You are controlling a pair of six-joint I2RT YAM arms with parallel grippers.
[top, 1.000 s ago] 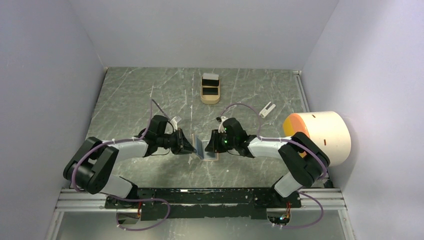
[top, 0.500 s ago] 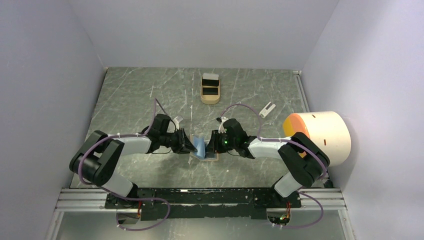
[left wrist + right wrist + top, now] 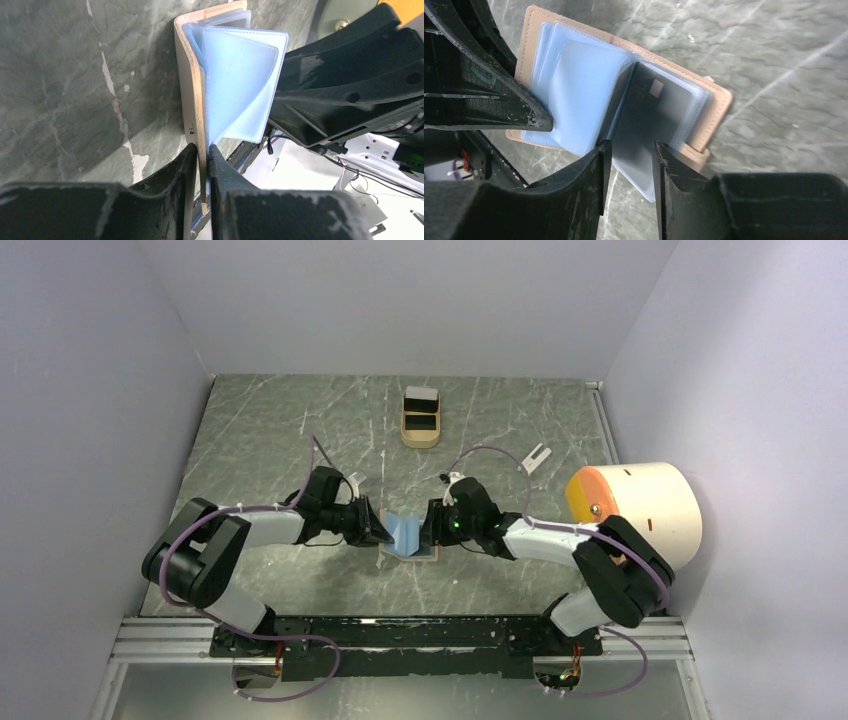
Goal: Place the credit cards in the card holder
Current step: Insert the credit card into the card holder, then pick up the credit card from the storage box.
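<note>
A bent sleeve is pinched against the tan cover by my left gripper, so it should open, let the sleeve lie flat, and take the tan cover's edge (image 3: 199,117).
The card holder (image 3: 408,537) lies open at the table's middle, tan outside with bluish clear sleeves fanned up. My left gripper (image 3: 378,531) is shut on its tan cover (image 3: 189,85), pinching the edge between both fingers (image 3: 201,150). My right gripper (image 3: 431,529) stands open at the holder's right side (image 3: 719,100). A black credit card (image 3: 649,112) with a gold chip sits in a sleeve just beyond the right gripper (image 3: 630,150); the fingers do not press it. More credit cards, one white (image 3: 421,397) and one black (image 3: 421,422), rest in the tan tray (image 3: 421,438) at the back.
A big cream cylinder with an orange face (image 3: 640,510) lies at the right edge, close to the right arm's elbow. A small white clip-like piece (image 3: 536,456) lies at the back right. Walls close in the table on three sides.
The holder's blue sleeves have fanned out wider and lower. The right arm's elbow swung outward to the right, and its gripper sits slightly further right.
</note>
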